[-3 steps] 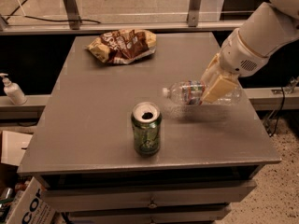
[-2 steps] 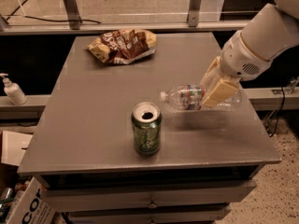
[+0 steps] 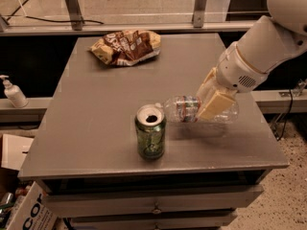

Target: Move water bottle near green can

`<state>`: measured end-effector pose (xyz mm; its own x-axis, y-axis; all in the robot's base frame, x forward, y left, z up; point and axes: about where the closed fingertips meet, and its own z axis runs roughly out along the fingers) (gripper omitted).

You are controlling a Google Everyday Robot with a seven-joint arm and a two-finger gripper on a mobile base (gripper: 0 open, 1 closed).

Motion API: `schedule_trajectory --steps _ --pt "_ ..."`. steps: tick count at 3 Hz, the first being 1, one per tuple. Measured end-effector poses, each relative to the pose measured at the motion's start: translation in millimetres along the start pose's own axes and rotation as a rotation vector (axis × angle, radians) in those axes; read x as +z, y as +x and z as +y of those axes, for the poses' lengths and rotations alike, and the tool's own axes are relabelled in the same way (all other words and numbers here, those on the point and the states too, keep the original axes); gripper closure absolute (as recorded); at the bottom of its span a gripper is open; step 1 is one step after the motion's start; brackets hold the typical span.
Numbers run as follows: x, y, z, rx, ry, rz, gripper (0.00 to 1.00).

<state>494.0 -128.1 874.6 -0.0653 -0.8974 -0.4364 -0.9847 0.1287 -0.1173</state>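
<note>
Next, my gripper lets go of the water bottle on the grey table (image 3: pixel 200 125) close beside the green can, with the bottle's cap end facing the can.
The green can (image 3: pixel 150 132) stands upright at the front middle of the grey table (image 3: pixel 96 114), its silver top open. The water bottle (image 3: pixel 192 109) lies on its side just right of the can, its white cap end almost touching the can's top, its label band showing. My gripper (image 3: pixel 211 99) comes in from the upper right and is shut on the water bottle's middle, its cream fingers (image 3: pixel 216 105) over the clear body. The bottle seems held just above the tabletop.
A brown and yellow chip bag (image 3: pixel 125 46) lies at the table's back left. A white pump dispenser bottle (image 3: pixel 13 92) stands on a ledge off the left side. Cardboard boxes (image 3: pixel 24 205) sit on the floor at lower left. Drawers run under the table's front edge.
My gripper has carried the water bottle to the left, toward the green can. The cap end is now right beside the can's top. The can and chip bag have not moved.
</note>
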Motion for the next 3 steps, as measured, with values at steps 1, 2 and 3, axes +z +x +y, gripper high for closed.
schedule_trajectory --steps 1,2,3 --pt "11 -1 -4 0.002 -0.004 0.017 1.0" --pt "20 2 -3 0.018 -0.013 0.031 1.0" --pt "23 2 6 0.028 -0.031 0.034 1.0"
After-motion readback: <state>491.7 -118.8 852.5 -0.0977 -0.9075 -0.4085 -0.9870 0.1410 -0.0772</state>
